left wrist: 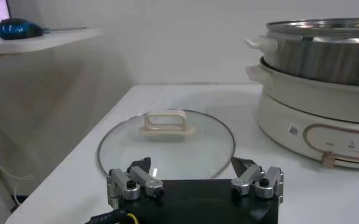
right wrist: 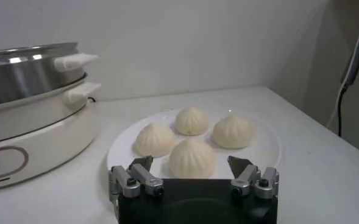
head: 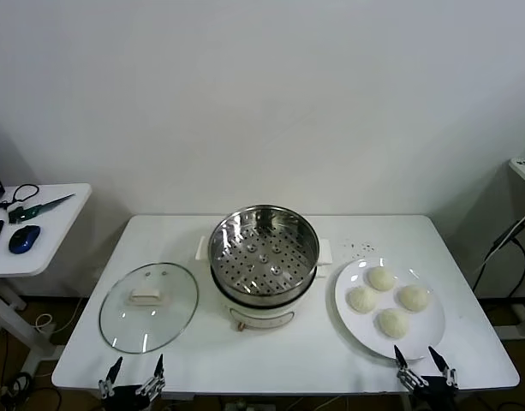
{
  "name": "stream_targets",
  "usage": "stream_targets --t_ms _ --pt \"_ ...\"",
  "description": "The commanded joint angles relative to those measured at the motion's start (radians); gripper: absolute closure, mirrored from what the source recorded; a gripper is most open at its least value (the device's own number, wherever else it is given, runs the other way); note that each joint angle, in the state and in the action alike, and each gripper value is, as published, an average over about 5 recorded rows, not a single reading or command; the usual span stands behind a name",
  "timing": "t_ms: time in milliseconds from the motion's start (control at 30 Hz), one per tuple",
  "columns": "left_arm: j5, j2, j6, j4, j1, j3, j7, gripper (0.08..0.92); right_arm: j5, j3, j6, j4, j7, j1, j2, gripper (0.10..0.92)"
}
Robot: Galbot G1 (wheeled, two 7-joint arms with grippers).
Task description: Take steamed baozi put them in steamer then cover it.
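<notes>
The robot's right gripper will next move to the plate's rearmost baozi, the one nearest the wall, and close on that baozi's sides [head: 380,278] [right wrist: 192,121].
Several cream-white baozi [head: 382,278] lie on a white plate [head: 352,321] at the table's right; they also show in the right wrist view [right wrist: 192,157]. The steel steamer [head: 264,248] on its white base stands open mid-table, its perforated tray empty. The glass cover [head: 149,306] with its white handle lies flat to the steamer's left; it also shows in the left wrist view [left wrist: 166,143]. My left gripper [head: 135,374] is open and empty at the table's front edge, just before the cover. My right gripper [head: 426,362] is open and empty at the front edge, just before the plate.
A white side table [head: 39,231] at far left holds a blue mouse [head: 24,239] and cables. Small dark specks [head: 360,249] lie behind the plate. A cable [head: 506,244] hangs at far right.
</notes>
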Motion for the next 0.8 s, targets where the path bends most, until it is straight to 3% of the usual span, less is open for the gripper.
stream_targets --t_ms 33,133,233,367,500,633,800 --pt "-0.001 0.006 0.003 -0.007 -0.003 0.001 -0.001 0.177 -0.043 0.053 -0.24 -0.021 -0.003 0.235 -0.109 0.203" --pt "-0.004 0.009 0.0 -0.008 -0.006 0.002 -0.001 0.177 -0.071 0.015 -0.33 -0.092 -0.047 0.446 -0.21 0.203" --pt "-0.008 0.011 -0.005 -0.011 -0.007 0.004 -0.001 0.177 -0.109 -0.103 -0.397 -0.192 -0.187 0.68 -0.367 0.203" --pt "-0.01 0.014 -0.014 -0.011 -0.009 0.006 -0.003 0.177 -0.22 -0.417 -0.376 -0.3 -0.475 0.983 -0.597 0.203" --pt "-0.009 0.018 -0.024 -0.011 -0.01 0.008 -0.003 0.177 -0.366 -0.783 -0.249 -0.423 -0.812 1.322 -0.75 0.203" --pt "-0.01 0.019 -0.032 -0.012 -0.011 0.003 -0.003 0.177 -0.48 -1.195 -0.042 -0.56 -1.12 1.718 -0.785 0.203" --pt "-0.01 0.021 -0.037 -0.008 -0.012 0.002 -0.003 0.177 -0.505 -1.676 0.057 -0.692 -1.284 2.181 -0.709 0.203"
